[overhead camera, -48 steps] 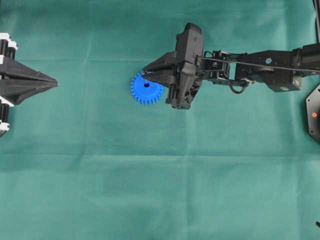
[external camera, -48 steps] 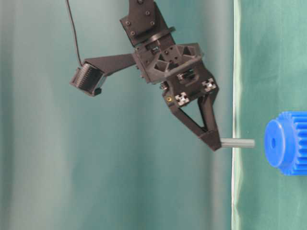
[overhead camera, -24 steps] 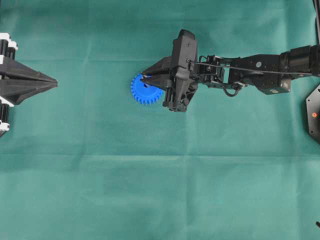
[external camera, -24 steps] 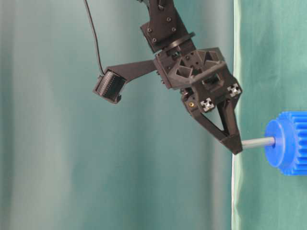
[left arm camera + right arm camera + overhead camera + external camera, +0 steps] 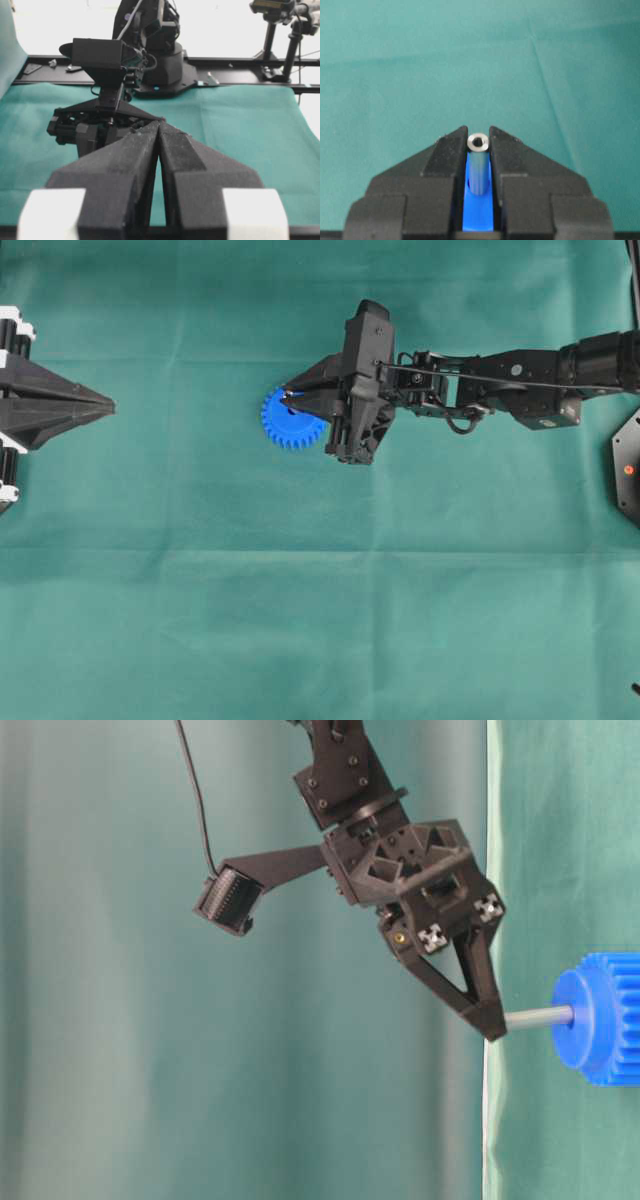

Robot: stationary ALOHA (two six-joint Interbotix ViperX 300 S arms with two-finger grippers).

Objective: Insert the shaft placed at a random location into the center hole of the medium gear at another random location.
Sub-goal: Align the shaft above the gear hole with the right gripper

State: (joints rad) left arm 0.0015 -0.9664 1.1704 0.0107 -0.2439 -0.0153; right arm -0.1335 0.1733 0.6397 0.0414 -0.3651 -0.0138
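Next, my right gripper lowers the silvery shaft so it stands upright in the center hole of the blue medium gear [image 5: 292, 409] [image 5: 479, 186]. The shaft's tip is now at that hole.
The blue medium gear [image 5: 288, 424] lies flat on the green cloth; its hub [image 5: 572, 1020] faces my right gripper [image 5: 492, 1028]. That gripper [image 5: 288, 397] is shut on the silvery shaft [image 5: 538, 1016], whose far tip sits at the gear's center hole, the hole itself hidden by it. Seen from the right wrist, the shaft [image 5: 479, 170] stands between the fingertips with the gear's blue face [image 5: 479, 215] below. My left gripper [image 5: 105, 406] rests at the left edge, shut and empty; the left wrist view shows its fingers [image 5: 175, 145] together.
The green cloth [image 5: 320, 590] covers the whole table. The right arm [image 5: 520, 385] reaches in from the right edge. A black base [image 5: 628, 465] sits at the far right edge.
Over the last second my right gripper carried the shaft down until its tip met the gear's hub. Over the last half second nothing has visibly moved.
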